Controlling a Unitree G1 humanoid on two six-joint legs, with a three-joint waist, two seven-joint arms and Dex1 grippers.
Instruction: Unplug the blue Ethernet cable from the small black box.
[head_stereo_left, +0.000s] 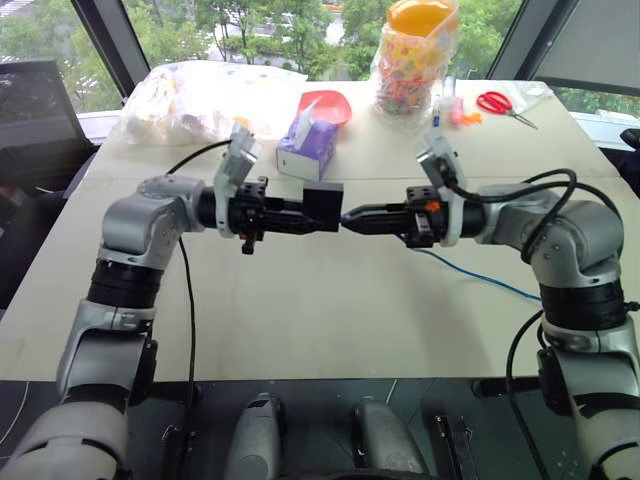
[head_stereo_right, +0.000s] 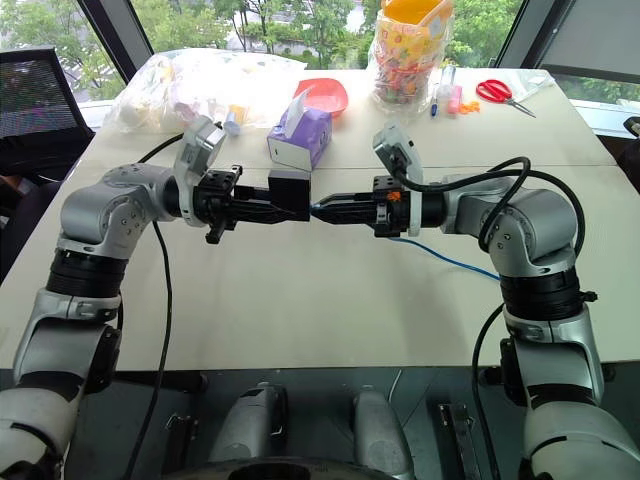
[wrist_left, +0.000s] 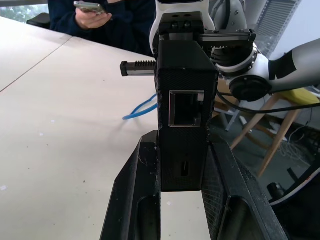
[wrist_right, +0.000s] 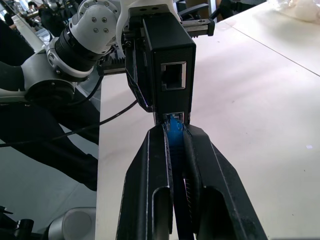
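My right gripper is holding the blue Ethernet cable. It will let go of the cable at the table seam (head_stereo_left: 502, 185) in front of the red scissors.
My left gripper (head_stereo_left: 306, 215) is shut on the small black box (head_stereo_left: 323, 206) and holds it level above the table's middle. The box (wrist_left: 182, 65) stands between the left fingers (wrist_left: 142, 170), with an empty port facing the camera. From the other side my right gripper (head_stereo_left: 348, 218) is shut on the blue Ethernet cable's plug end (wrist_right: 175, 122). The plug sits at the mouth of the box's lower port, and the upper port (wrist_right: 173, 75) is empty. The rest of the cable (head_stereo_left: 470, 272) trails over the table under my right arm.
At the back of the table (head_stereo_left: 300, 320) stand a purple-and-white tissue box (head_stereo_left: 305, 150), a red bowl (head_stereo_left: 328, 103), a jar of colourful pieces (head_stereo_left: 415, 60), red scissors (head_stereo_left: 505, 105) and a clear plastic bag (head_stereo_left: 200, 100). A person holding a phone (wrist_left: 90, 7) sits beyond the table.
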